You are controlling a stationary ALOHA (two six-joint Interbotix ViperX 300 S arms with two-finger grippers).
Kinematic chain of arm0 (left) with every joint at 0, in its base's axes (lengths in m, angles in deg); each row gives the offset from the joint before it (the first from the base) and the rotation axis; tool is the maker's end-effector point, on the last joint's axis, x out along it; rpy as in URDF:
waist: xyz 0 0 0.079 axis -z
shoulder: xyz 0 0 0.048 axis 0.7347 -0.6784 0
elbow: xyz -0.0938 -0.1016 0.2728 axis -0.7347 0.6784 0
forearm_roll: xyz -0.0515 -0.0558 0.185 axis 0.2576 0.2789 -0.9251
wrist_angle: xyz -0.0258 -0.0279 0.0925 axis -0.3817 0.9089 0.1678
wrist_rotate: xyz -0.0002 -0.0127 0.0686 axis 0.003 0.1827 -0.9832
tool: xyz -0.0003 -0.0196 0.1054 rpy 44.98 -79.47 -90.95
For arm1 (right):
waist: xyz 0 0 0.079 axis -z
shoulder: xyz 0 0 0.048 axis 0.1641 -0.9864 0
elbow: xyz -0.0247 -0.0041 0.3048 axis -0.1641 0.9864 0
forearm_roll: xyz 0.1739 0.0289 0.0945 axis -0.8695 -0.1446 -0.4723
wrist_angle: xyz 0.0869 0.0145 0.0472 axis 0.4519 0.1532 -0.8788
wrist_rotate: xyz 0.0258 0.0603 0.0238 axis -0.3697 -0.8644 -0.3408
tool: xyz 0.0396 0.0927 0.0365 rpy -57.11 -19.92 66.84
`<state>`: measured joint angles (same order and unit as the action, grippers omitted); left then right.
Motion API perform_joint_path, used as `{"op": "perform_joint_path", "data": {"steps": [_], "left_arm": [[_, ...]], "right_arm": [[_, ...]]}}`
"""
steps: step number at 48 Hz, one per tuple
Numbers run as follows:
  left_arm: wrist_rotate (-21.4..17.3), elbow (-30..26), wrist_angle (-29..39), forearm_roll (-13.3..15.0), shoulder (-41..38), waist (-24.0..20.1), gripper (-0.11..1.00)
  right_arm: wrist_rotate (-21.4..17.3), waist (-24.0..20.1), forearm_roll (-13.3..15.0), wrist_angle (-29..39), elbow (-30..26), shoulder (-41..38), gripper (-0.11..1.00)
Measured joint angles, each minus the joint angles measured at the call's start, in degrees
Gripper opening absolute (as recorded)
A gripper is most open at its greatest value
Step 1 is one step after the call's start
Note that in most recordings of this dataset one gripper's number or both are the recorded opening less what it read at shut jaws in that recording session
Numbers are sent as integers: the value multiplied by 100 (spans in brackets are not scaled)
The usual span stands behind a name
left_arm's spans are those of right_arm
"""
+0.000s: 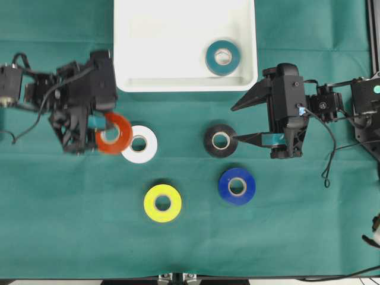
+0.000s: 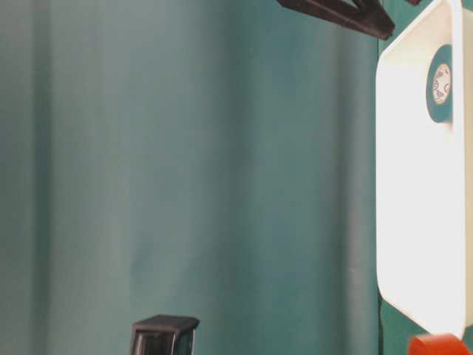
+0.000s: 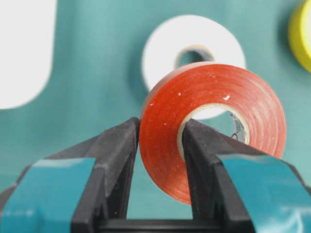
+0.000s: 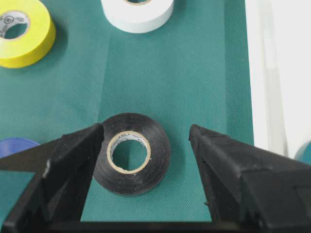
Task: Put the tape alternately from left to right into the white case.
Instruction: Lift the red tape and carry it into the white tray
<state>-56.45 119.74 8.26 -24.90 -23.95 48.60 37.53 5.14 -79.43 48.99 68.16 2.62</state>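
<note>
I should release the red tape, now held beside the white tape, from my left gripper in the white case (image 1: 148,21), near the end opposite the teal tape.
My left gripper (image 1: 107,127) is shut on the red tape (image 1: 114,133). In the left wrist view one finger (image 3: 119,145) presses the roll's outside and the other sits in its core, gripping the red tape (image 3: 214,92) on edge. The white tape (image 1: 140,143) lies just beside it. The white case (image 1: 185,44) holds the teal tape (image 1: 222,57) at its right end. My right gripper (image 4: 146,128) is open over the black tape (image 4: 158,150), which lies flat on the cloth close against one finger. The yellow tape (image 1: 162,203) and blue tape (image 1: 237,186) lie nearer the front.
A green cloth (image 1: 297,225) covers the table. In the table-level view the case (image 2: 406,185) fills the right edge, with a finger of my right gripper (image 2: 340,15) above it. Cables (image 1: 329,160) hang by the right arm.
</note>
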Motion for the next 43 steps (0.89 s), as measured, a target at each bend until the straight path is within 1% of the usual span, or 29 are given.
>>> {"op": "perform_joint_path", "data": {"steps": [8,10,14,16,23,31,43], "left_arm": [[-466,-88,-26,0,9,-615,-3],[-650,-132,-62,0,-18,-791,-3],[-888,-202,-149,0,-70,-1081,-3],[-1063,-246,-220,0,-114,-1204,-3],[-1494,-387,-325,0,-343,-1582,-3],[-1784,-642,-369,-9,-703,-1951,-3],[-2136,-1072,-378,0,-1230,-2312,-3]], "right_arm": [[0,18,-9,-18,0,9,79],[0,0,-9,-35,0,9,79],[0,0,0,-62,0,9,79],[0,0,-9,-62,0,9,79],[0,0,-9,-70,0,9,79],[-35,0,0,-70,0,-53,79],[-132,0,-9,-79,0,-176,79]]}}
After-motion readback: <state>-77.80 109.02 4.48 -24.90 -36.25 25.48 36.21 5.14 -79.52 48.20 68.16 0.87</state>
